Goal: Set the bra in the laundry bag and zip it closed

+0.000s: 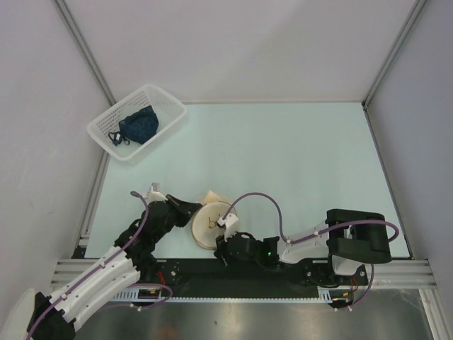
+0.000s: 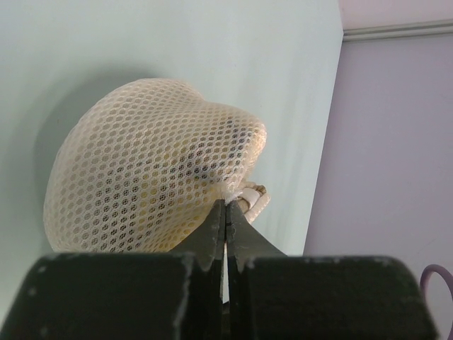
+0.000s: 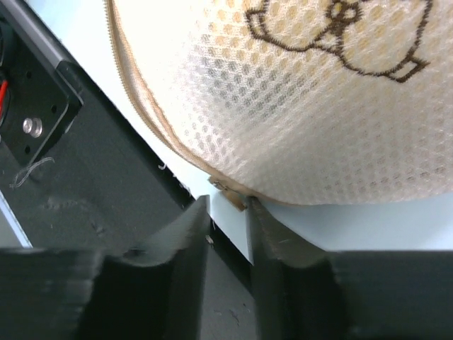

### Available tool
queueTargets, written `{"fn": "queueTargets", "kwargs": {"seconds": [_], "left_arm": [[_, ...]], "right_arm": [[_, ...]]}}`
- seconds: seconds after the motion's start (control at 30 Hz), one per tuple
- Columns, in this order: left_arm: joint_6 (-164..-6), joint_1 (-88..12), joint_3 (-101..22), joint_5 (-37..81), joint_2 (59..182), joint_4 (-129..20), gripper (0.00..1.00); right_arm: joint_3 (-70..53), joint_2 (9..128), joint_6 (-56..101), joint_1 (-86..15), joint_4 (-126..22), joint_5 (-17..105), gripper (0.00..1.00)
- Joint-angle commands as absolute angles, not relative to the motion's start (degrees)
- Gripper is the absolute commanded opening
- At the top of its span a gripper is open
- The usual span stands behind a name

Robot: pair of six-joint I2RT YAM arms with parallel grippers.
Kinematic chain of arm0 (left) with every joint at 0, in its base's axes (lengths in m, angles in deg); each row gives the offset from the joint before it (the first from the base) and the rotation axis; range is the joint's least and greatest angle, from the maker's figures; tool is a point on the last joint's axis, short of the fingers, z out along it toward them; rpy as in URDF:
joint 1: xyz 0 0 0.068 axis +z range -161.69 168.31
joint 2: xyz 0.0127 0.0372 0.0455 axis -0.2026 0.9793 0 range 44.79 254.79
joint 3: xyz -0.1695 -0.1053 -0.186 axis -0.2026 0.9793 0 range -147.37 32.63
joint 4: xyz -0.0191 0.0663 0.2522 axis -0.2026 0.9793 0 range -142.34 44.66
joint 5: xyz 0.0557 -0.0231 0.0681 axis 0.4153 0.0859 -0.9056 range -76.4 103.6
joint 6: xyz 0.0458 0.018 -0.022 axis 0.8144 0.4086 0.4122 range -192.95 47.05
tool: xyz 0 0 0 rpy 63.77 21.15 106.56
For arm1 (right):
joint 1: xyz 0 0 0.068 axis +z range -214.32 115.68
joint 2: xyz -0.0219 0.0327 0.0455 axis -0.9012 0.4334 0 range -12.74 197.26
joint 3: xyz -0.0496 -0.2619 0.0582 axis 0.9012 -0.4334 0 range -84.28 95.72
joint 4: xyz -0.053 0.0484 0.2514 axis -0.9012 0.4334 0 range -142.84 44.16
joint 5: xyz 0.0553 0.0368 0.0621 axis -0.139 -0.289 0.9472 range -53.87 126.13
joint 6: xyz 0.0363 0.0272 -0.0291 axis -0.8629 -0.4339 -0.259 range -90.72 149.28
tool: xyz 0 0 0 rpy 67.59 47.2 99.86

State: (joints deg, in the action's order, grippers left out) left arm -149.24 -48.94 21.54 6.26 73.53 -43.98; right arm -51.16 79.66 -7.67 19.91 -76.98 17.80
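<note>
The bag's near edge crowds the base plate; my left gripper, holding its mesh fold, should take the bag's zippered rim (image 1: 193, 229) to shift it inward.
The laundry bag (image 1: 209, 225), a round cream mesh drum with a dark bra drawing on its lid, lies at the table's near edge between both arms. My left gripper (image 1: 192, 210) is shut on a fold of mesh and a cord loop at the bag's left rim (image 2: 244, 198), its fingertips (image 2: 212, 212) pressed together. A faint yellow tint of the bra (image 2: 145, 191) shows through the mesh; the rest of it is hidden inside. My right gripper (image 3: 228, 205) stands open at the bag's near edge, with the small metal zip pull (image 3: 230, 193) between its tips, close to the right finger.
A white slatted basket (image 1: 170, 105) holding a dark blue garment (image 1: 138, 125) sits at the back left corner. The black base plate and metal rail (image 1: 248, 273) run right beside the bag's near edge. Grey walls enclose the table on three sides.
</note>
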Motion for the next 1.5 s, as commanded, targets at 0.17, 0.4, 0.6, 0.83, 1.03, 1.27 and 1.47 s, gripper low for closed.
{"fn": "queueTargets", "kwargs": {"seconds": [0.17,0.4,0.6,0.83,1.03,1.27,1.47], "left_arm": [[-147.2,-49.0,17.6,7.6,74.6,-43.1,0.04],[-126.4,-49.2,10.7,9.3,75.0,-32.8,0.73],[-128.8,-52.7,13.7,12.4,71.4,-31.0,0.96],[-133.6,-56.6,16.0,14.7,70.8,-33.4,0.93],[-134.3,-56.7,16.3,13.7,76.2,-36.2,0.64],[-132.1,-56.6,15.3,8.3,80.1,-35.3,0.0],[-129.4,-55.8,13.0,7.4,78.4,-32.7,0.0]], "right_arm": [[-48.4,82.4,-7.6,20.3,-77.4,12.0,0.0],[-51.0,74.6,-8.1,20.3,-74.5,11.1,0.0],[-52.4,68.6,-8.2,18.2,-71.3,9.7,0.0],[-52.1,65.7,-5.4,14.6,-69.8,11.3,0.0],[-51.1,65.6,-4.7,15.0,-68.3,11.7,0.0],[-51.7,62.9,-4.4,15.1,-60.8,7.4,0.0],[-55.4,59.5,-5.4,10.1,-56.5,8.2,0.0]]}}
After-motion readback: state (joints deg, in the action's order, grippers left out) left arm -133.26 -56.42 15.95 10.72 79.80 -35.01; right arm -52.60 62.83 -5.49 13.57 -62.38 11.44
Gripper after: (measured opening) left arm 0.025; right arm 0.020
